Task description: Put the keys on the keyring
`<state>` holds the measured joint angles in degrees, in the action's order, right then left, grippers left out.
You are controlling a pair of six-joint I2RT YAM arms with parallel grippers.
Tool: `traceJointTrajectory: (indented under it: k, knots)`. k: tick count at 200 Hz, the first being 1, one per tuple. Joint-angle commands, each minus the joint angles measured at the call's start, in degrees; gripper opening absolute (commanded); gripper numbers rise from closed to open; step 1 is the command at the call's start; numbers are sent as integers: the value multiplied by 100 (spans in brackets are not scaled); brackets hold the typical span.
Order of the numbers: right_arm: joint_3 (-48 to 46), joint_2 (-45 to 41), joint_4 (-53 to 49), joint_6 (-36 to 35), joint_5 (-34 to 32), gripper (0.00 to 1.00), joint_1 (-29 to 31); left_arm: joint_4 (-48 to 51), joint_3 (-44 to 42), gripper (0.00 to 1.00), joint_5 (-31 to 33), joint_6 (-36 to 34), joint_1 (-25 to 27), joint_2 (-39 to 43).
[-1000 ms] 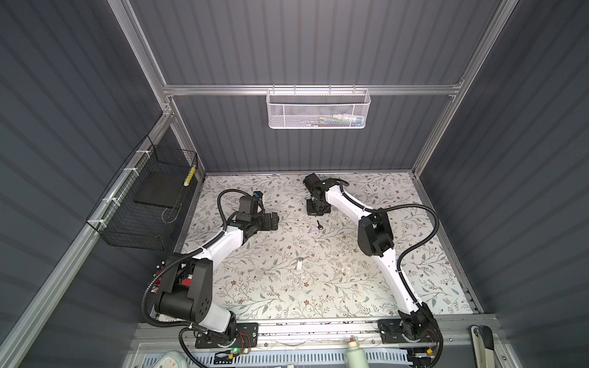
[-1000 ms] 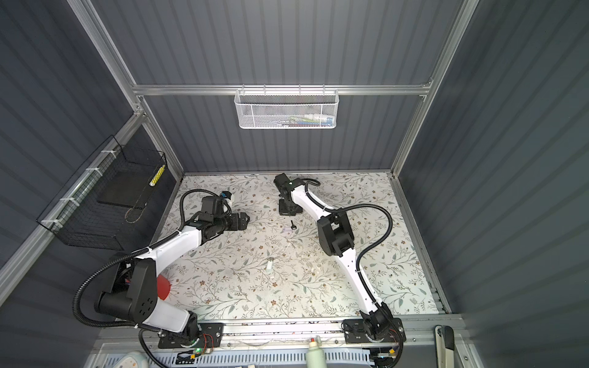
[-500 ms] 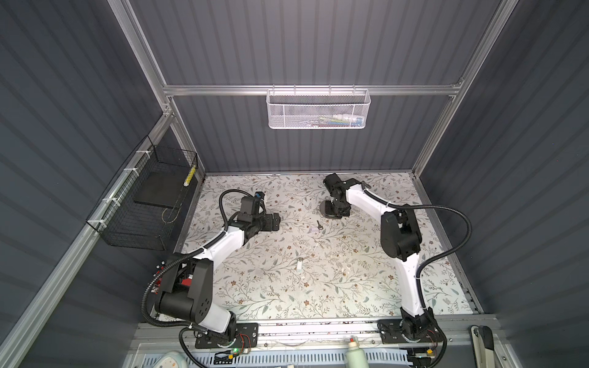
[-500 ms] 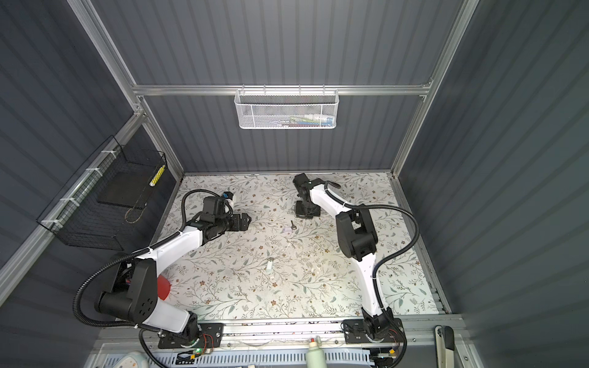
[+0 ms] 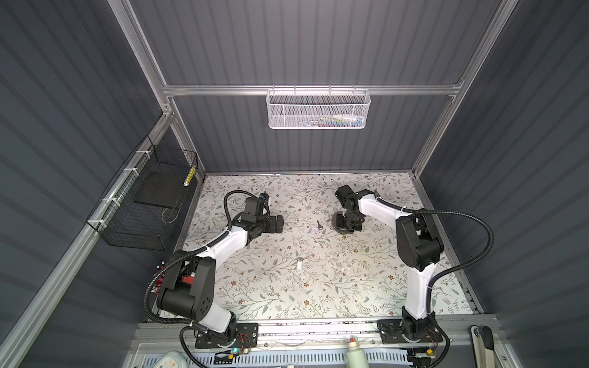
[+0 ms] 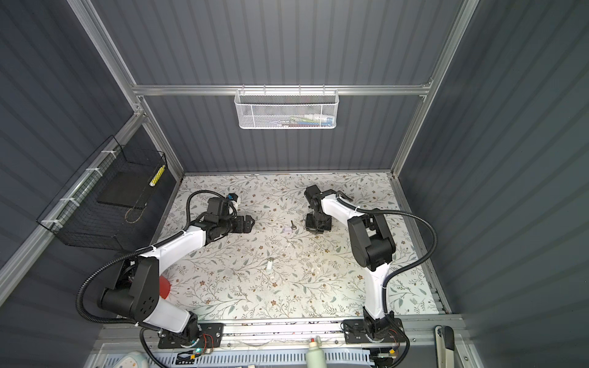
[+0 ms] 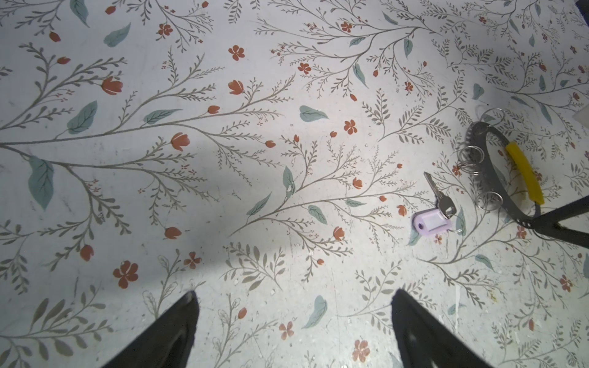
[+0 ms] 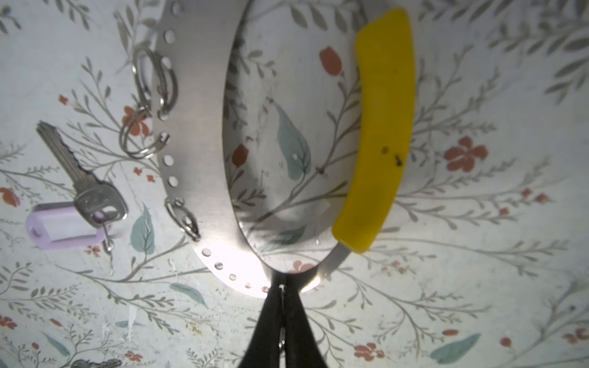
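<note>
The robot's right gripper holds the keyring's end with the split rings off to its side, so it should open, turn and grab the keyring (image 8: 333, 257) beside the yellow segment.
The keyring (image 8: 191, 127) is a grey metal band with holes, small split rings and a yellow segment (image 8: 382, 127). My right gripper (image 8: 282, 288) is shut on the band's edge, low over the mat; both also show in a top view (image 5: 345, 223). A silvery key (image 8: 92, 197) on a lilac tag (image 8: 63, 226) lies flat just beside the band, also seen in the left wrist view (image 7: 441, 197). Another key with a pale tag (image 5: 299, 264) lies nearer the front in both top views. My left gripper (image 7: 294, 293) (image 5: 280, 223) is open and empty, left of the keys.
A white mesh basket (image 5: 318, 110) hangs on the back wall and a black wire basket (image 5: 143, 207) on the left wall. A pale bottle (image 5: 352, 353) stands at the front rail. The right arm's cable (image 5: 478, 242) loops out to the right.
The right arm has swung to the right and slightly forward with the keyring in its gripper, now right of the lilac-tagged key. The left gripper has crept slightly right, still open.
</note>
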<state>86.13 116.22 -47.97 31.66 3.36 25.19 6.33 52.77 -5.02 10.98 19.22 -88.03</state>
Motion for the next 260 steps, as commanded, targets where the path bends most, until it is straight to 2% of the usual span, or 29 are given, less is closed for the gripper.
traceJointTrajectory:
  k: [1,19,38,46,56,63,75,83,102,121,134,156,167,179,192,221,260]
  knots:
    - [-88,-145,-70,258,227,9,88,123,190,95,-125,-105,46,-48]
    - [55,-95,-170,259,245,12,200,117,181,95,-147,-105,63,-39]
    - [205,-56,-221,249,365,20,249,114,172,95,-164,-87,81,-32]
    - [220,-73,-211,242,442,25,257,110,168,95,-166,-86,97,-21]
    - [213,-127,-209,217,472,40,244,115,163,95,-160,-74,99,0]
    - [215,-179,-211,160,500,47,235,122,146,95,-157,-71,105,9]
    - [207,-348,-180,-94,505,53,239,131,147,95,-156,-91,103,29]
    - [259,-464,-236,-365,358,55,225,132,137,95,-155,-95,108,44]
    - [142,-862,-44,-1565,-260,53,210,114,136,95,-161,-118,116,58]
    - [-125,-1219,328,-3273,-583,46,192,110,146,95,-175,-163,125,39]
    - [-388,-1451,587,-4529,-344,43,165,109,163,95,-199,-206,134,40]
    - [-930,-1709,721,-7054,219,42,130,79,154,95,-202,-269,143,49]
    - [-1233,-1776,883,-8043,185,43,120,64,147,95,-219,-295,143,58]
    - [-1477,-1800,1068,-8813,263,43,33,86,147,95,-221,-316,151,66]
    - [-1543,-1740,1107,-9420,363,42,-68,97,147,95,-228,-364,158,96]
    - [-1513,-1527,1243,-10034,565,40,-242,92,127,95,-219,-436,165,135]
    - [-1415,-1204,1422,-10414,787,40,-307,85,127,95,-218,-448,176,94]
